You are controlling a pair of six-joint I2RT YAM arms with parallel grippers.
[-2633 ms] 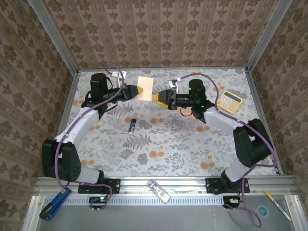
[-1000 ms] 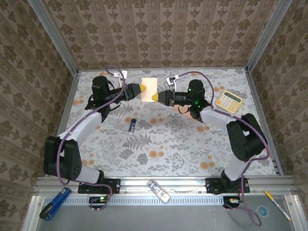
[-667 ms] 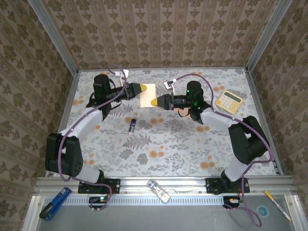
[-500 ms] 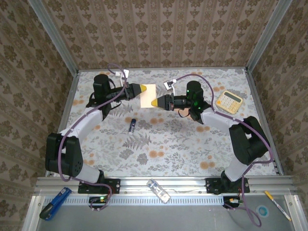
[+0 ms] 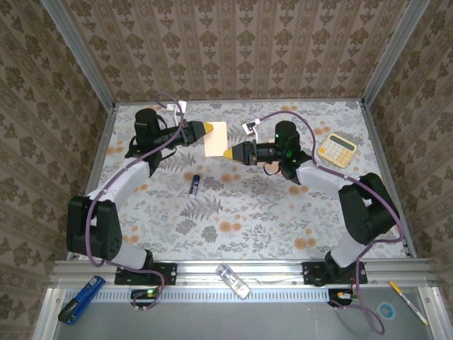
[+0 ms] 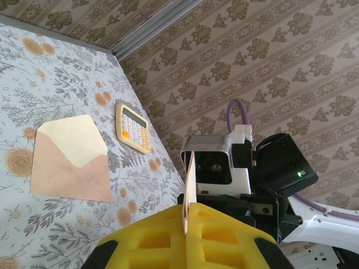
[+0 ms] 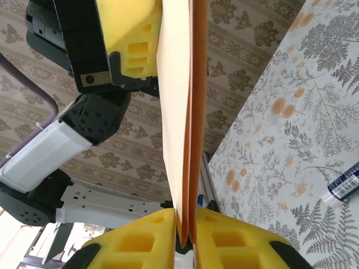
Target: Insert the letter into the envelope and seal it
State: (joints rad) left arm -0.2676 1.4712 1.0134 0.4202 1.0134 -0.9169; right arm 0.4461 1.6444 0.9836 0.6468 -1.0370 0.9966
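Observation:
Next, I release the letter from my right gripper on the floral cloth [image 5: 231, 176] between the small blue stick and the envelope.
The letter [image 5: 216, 137], a thin peach sheet, hangs on edge above the table's far middle between both grippers. My left gripper [image 5: 207, 127] is shut on its upper left edge; in the left wrist view the sheet's edge [image 6: 190, 179] rises from the closed yellow pads [image 6: 188, 208]. My right gripper [image 5: 228, 152] pinches the lower right edge. In the right wrist view the letter [image 7: 179, 112] shows as two layers between its pads [image 7: 184, 216]. The envelope [image 6: 70, 168] lies flat with its cream flap open; from above, the envelope [image 5: 271, 167] is mostly hidden under the right arm.
A yellow calculator [image 5: 337, 149] lies at the far right, just beyond the envelope. A small blue stick [image 5: 195, 183] lies left of centre on the floral cloth. A clear bottle [image 5: 233, 280], a blue tool [image 5: 76, 301] and a pen [image 5: 407, 301] rest by the front rail.
The left gripper has stayed closed on the letter's edge. Both grippers and the sheet have shifted only slightly; the right jaws have closed further.

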